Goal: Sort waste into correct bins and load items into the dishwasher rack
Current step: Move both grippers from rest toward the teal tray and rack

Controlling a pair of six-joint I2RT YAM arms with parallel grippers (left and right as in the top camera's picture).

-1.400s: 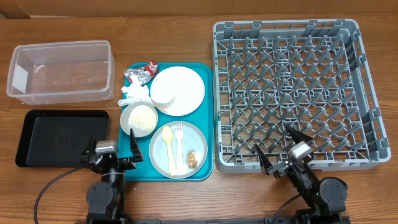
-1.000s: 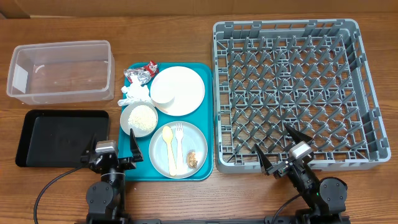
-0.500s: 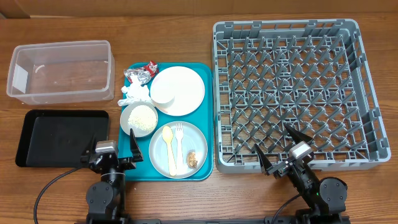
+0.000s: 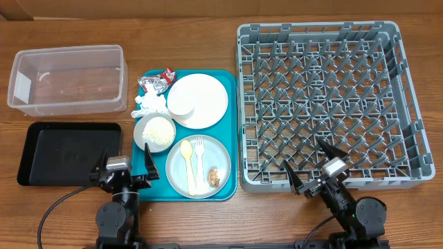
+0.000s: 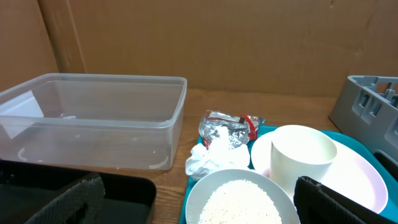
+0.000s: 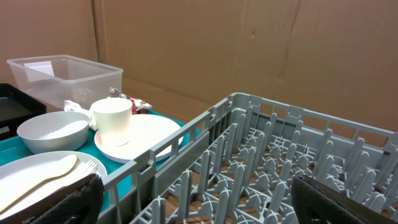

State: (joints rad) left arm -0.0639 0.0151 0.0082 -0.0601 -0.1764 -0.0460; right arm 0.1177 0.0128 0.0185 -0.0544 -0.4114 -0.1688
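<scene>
Next, the robot's left gripper should move to the white cup and close on the cup's rim point(image 4: 169, 104) point(image 5: 273, 138) beside the white napkin.
On the teal tray point(image 4: 229, 138) lie a red-and-silver wrapper point(image 4: 156, 81), a white napkin point(image 4: 149, 104), a bowl of white rice point(image 4: 154, 133), a pale pink plate point(image 4: 208, 100) with a white cup point(image 4: 182, 104), and a grey-green plate point(image 4: 208, 153) holding a yellow spoon point(image 4: 186, 162), a fork point(image 4: 199, 155) and a brown scrap point(image 4: 215, 176). The clear tub point(image 4: 68, 79) and black tray point(image 4: 69, 152) stand to the left, the grey rack point(image 4: 325, 104) to the right. My left gripper point(image 4: 121, 169) is open and empty at the tray's front left. My right gripper point(image 4: 302, 153) is open and empty at the rack's front edge.
The left wrist view shows the rice bowl point(image 5: 239, 199), the cup point(image 5: 303, 158), the wrapper point(image 5: 227, 127) and the tub point(image 5: 93, 121) ahead. The right wrist view looks over the rack's pegs point(image 6: 280, 162). A brown cardboard wall stands behind the table.
</scene>
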